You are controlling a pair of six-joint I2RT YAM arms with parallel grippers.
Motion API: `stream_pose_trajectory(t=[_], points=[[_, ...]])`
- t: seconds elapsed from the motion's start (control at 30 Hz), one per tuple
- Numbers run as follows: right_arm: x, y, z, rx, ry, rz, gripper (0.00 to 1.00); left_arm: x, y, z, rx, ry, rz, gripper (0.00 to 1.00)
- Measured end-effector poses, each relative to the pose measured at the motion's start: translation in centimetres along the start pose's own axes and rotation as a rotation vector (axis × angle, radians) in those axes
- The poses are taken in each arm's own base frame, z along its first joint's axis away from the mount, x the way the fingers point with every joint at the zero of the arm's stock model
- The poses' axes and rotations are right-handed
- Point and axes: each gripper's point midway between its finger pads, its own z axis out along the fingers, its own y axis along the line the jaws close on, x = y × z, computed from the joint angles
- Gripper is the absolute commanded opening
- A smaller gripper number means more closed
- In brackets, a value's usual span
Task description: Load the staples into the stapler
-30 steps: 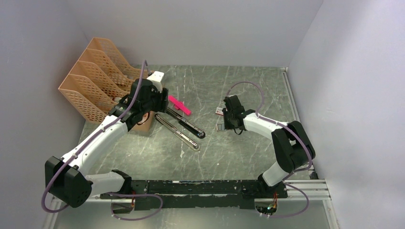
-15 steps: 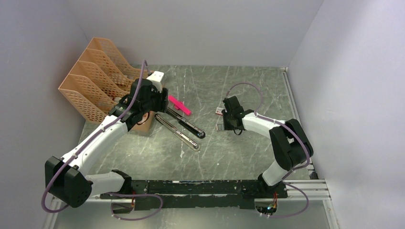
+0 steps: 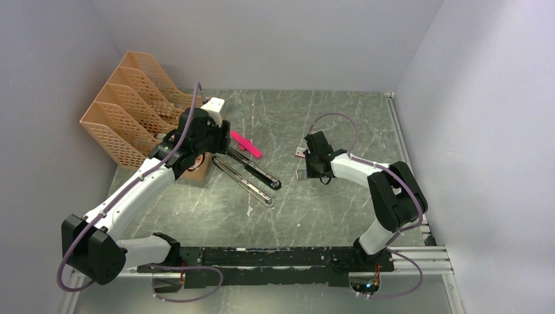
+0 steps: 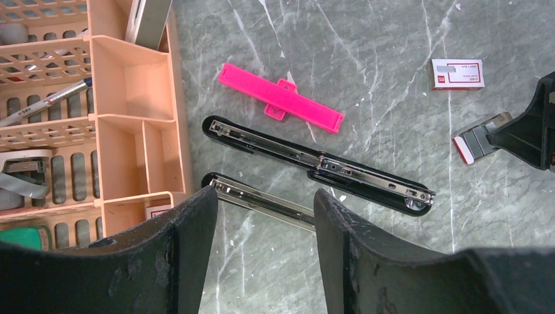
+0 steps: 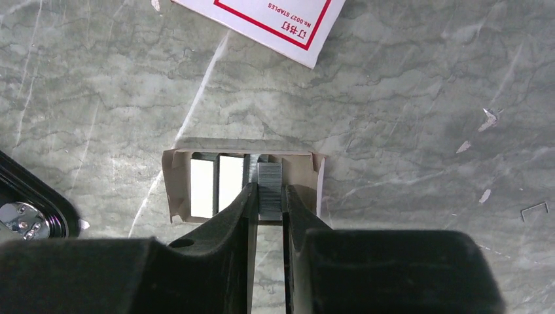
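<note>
Next, my right gripper lets go of the grey strip of staples on the bare table (image 3: 245, 210) next to the small white fleck.
The black stapler (image 4: 321, 163) lies opened out flat on the table, silver rail up; it also shows in the top view (image 3: 255, 169). My left gripper (image 4: 265, 196) is open and empty, hovering above the table near the stapler's left end, and shows in the top view (image 3: 219, 140). My right gripper (image 5: 268, 193) is shut on a grey strip of staples (image 5: 269, 183) at the open cardboard tray (image 5: 173, 186), which holds more strips. The white box with red print (image 5: 262, 19) lies just beyond the tray. The right gripper (image 3: 314, 169) is right of the stapler.
A second stapler, beige and opened out flat (image 4: 262, 199), lies beside the black stapler, under my left fingers. A pink plastic piece (image 4: 281, 98) lies behind it. An orange desk organizer (image 4: 131, 98) and mesh file racks (image 3: 124, 111) stand at the left. One loose staple (image 5: 535, 209) lies on the table.
The right arm has shifted very slightly over the tray. The left arm and the things on the table have not moved.
</note>
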Motion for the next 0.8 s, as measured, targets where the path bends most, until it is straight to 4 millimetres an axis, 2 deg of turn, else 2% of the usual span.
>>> stream_pose_trajectory(t=[0.37,0.63,0.73,0.8], points=[[-1.4,-0.4,-1.3,0.023,-0.058,0.005,0.09,0.0,0.0,0.0,0.0,0.0,0.0,0.6],[-1.3,-0.4,-1.8,0.023,-0.057,-0.022,0.08,0.1,0.1,0.0,-0.002,0.002,-0.001,0.6],[-1.8,0.5,-2.7,-0.005,-0.084,-0.068,0.08,0.1,0.1,0.0,-0.002,0.002,-0.001,0.6],[-2.1,1.9,-3.6,-0.042,-0.11,-0.122,0.09,0.1,0.1,0.0,-0.003,0.002,-0.002,0.6]])
